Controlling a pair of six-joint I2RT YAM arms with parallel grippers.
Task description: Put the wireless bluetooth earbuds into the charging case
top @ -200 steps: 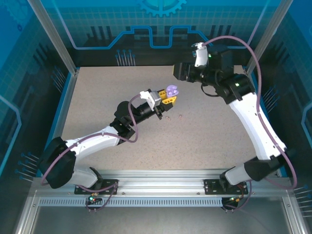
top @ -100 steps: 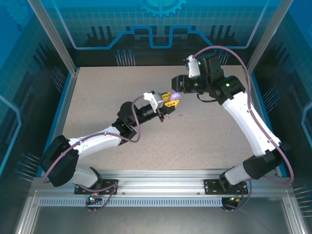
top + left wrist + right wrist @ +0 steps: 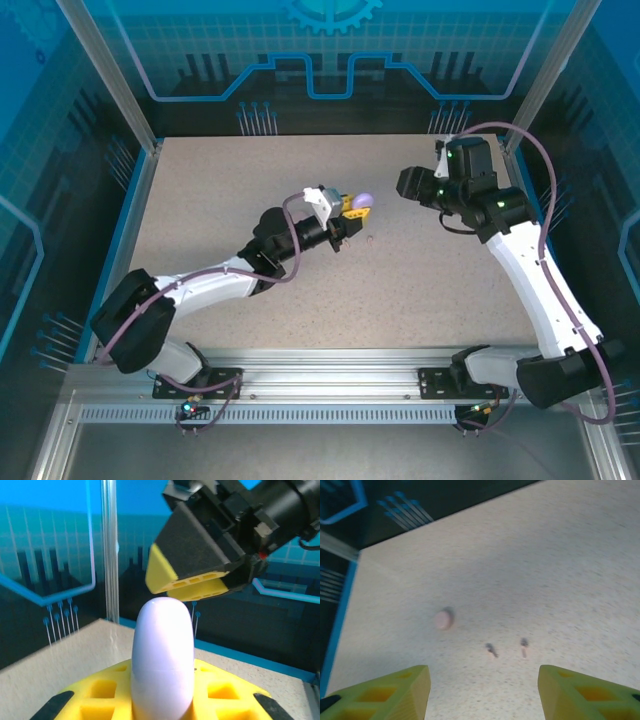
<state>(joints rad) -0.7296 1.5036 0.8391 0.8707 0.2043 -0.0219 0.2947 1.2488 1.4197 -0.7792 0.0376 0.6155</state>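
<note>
The purple charging case, now held above mid-table, will be let go by my left gripper on bare tabletop [image 3: 412,253] next to the earbuds, over on the side of my right gripper.
My left gripper [image 3: 355,207] is shut on a purple egg-shaped charging case [image 3: 364,201], held above mid-table. In the left wrist view the case [image 3: 162,640] stands upright between my yellow fingers [image 3: 100,695], its lid closed along a thin seam. My right gripper [image 3: 405,185] hangs open to the right of the case, apart from it; it appears as [image 3: 192,580] up behind the case. Below my open right gripper [image 3: 482,695], two tiny earbuds [image 3: 491,650] [image 3: 524,646] lie on the table. One earbud [image 3: 372,238] lies just below the held case.
A small round pink case [image 3: 443,619] sits on the table beyond the two earbuds. The speckled tabletop [image 3: 200,200] is bordered by blue walls and metal posts [image 3: 110,75]. The left arm stretches diagonally across the middle.
The right gripper came in against the purple case, then drew back to the right. The case, open a second ago, now shows as a closed oval. The left gripper shifted slightly right and down.
</note>
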